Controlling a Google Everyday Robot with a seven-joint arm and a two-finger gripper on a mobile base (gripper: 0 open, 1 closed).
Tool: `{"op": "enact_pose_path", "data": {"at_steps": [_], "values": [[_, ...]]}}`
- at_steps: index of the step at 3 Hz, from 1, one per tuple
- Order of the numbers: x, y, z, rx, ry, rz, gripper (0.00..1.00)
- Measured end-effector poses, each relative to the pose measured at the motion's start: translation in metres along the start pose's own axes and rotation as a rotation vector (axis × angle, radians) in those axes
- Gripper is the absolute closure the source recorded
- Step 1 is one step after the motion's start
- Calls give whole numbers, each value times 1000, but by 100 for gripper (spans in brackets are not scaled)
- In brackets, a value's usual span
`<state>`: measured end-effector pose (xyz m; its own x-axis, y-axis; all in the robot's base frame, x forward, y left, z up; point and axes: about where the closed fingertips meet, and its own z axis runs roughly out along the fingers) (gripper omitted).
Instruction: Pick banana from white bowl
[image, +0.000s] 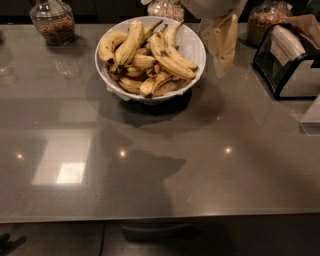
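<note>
My gripper will close on the long speckled banana's upper end (136, 26), which lies at the top of the heap, beside the white bowl's far rim.
The white bowl (194, 46) stands at the back middle of the grey counter, heaped with several ripe bananas. The banana (129, 42), long, fairly straight and brown-speckled, lies on top of the heap at the left, leaning up toward the far rim. A short curved banana (107, 45) lies to its left, and a curved pair (171, 56) lies to its right. My gripper (223, 47), cream-coloured, hangs from the top edge just right of the bowl's rim, above the counter and apart from the bananas.
A glass jar (52, 22) stands at the back left, another jar (167, 9) behind the bowl, a third (264, 22) at the back right. A black and silver holder (289, 61) stands right of the gripper. The counter's front edge (160, 217) runs across the bottom.
</note>
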<state>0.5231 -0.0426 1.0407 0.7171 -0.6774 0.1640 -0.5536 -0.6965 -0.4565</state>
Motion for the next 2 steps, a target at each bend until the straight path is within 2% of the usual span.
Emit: {"op": "enact_pose_path", "data": {"at_steps": [1,2], "values": [[0,0,0,0,0,0,0],[0,-7,-1,24,11,-33,0]]}}
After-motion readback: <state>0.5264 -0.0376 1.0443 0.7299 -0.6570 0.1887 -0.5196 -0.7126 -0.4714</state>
